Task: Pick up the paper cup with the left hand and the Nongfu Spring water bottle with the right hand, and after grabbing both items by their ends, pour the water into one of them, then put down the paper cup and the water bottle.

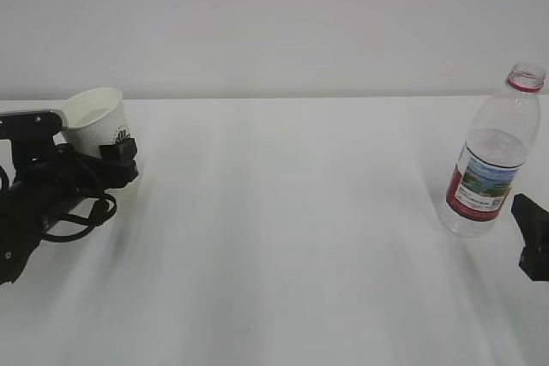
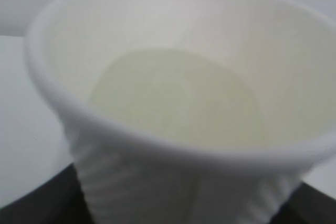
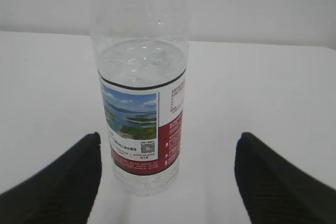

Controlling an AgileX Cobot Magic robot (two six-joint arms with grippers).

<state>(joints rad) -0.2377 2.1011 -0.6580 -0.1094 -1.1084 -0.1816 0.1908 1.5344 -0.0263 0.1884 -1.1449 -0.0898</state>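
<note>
The paper cup, now held tilted by its lower wall, will be let go by my left gripper on the white table [image 1: 121, 210] directly under its tilted base.
The white paper cup [image 1: 94, 122] is at the far left, tilted, with my left gripper [image 1: 118, 159] shut on its lower wall. In the left wrist view the cup [image 2: 173, 40] fills the frame, its side creased between the black fingers [image 2: 37, 200]. Faintly yellowish water [image 2: 173, 98] lies inside it. The Nongfu Spring water bottle [image 1: 491, 160] stands upright and uncapped at the far right, about half full. My right gripper [image 1: 532, 237] is just in front of it. It is open, and its fingers [image 3: 63, 182] stand wide on either side of the bottle [image 3: 142, 129] without touching it.
A white table [image 1: 283, 237] runs between the two arms and ends at a pale wall [image 1: 274, 23] behind. The left arm's cables and black wrist block [image 1: 30, 119] lie at the left edge.
</note>
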